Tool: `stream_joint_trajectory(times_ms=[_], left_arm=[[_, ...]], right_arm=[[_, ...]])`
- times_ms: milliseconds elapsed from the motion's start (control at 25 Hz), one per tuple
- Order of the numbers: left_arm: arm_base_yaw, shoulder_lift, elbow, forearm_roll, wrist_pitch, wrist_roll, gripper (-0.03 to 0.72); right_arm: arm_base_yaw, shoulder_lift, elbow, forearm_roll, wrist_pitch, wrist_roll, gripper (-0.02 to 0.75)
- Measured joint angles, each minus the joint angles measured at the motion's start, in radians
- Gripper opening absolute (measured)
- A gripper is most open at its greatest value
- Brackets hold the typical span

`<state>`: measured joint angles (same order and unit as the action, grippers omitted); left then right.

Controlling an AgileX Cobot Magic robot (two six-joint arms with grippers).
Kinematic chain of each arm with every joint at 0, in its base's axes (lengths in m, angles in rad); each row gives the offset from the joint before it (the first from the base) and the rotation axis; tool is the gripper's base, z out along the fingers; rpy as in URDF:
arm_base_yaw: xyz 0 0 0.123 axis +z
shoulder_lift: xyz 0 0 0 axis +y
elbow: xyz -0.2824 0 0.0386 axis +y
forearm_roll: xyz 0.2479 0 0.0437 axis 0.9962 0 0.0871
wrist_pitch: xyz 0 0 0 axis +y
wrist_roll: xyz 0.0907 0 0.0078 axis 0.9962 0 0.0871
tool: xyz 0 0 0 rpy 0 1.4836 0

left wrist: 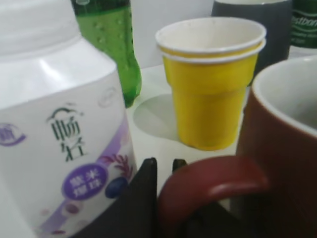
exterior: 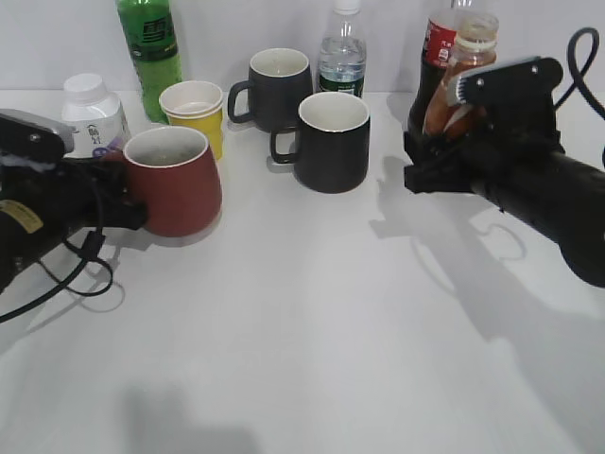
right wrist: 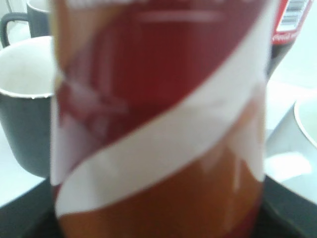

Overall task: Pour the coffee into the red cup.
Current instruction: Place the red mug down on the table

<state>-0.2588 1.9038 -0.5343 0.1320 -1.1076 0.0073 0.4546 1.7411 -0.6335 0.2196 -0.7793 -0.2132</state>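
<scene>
The robot's left gripper will put the red cup down on the white table [exterior: 195,233] in front of the stacked yellow paper cups.
The red cup [exterior: 175,184] is held just above the white table at the left, tilted, white inside; it also shows in the left wrist view [left wrist: 282,148]. My left gripper [exterior: 128,203] [left wrist: 163,166] is shut on its loop handle [left wrist: 213,183], one finger outside and one inside the loop. My right gripper [exterior: 444,142] is shut on the brown coffee bottle [exterior: 465,66] at the far right and holds it nearly upright. The bottle's white swirl fills the right wrist view [right wrist: 158,124] and the fingers show low on either side.
Stacked yellow paper cups [exterior: 194,109] [left wrist: 210,84], a green bottle [exterior: 149,47] and a white bottle [exterior: 93,113] [left wrist: 59,124] crowd the red cup. Two black mugs [exterior: 279,85] [exterior: 331,142] and a water bottle [exterior: 342,52] stand mid-back. The cola bottle [exterior: 437,43] is behind the coffee bottle.
</scene>
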Motion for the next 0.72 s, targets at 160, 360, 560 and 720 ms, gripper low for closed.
stream_joint_trajectory(times_ms=[160,360,560,720], left_arm=[[0.000,0.057,-0.043,-0.004,-0.018,0.002,0.064],[0.000,0.102,-0.067,-0.008,-0.041,0.010,0.063],[0.000,0.115,-0.068,-0.002,-0.059,0.010,0.063],[0.000,0.115,-0.053,0.009,-0.073,0.010,0.068]], right_arm=[[0.000,0.000,0.014,0.006,0.001,0.000,0.503],[0.000,0.000,0.014,0.006,0.001,0.000,0.503],[0.000,0.019,0.014,0.006,-0.014,0.000,0.503],[0.000,0.098,0.014,0.006,-0.079,0.001,0.503]])
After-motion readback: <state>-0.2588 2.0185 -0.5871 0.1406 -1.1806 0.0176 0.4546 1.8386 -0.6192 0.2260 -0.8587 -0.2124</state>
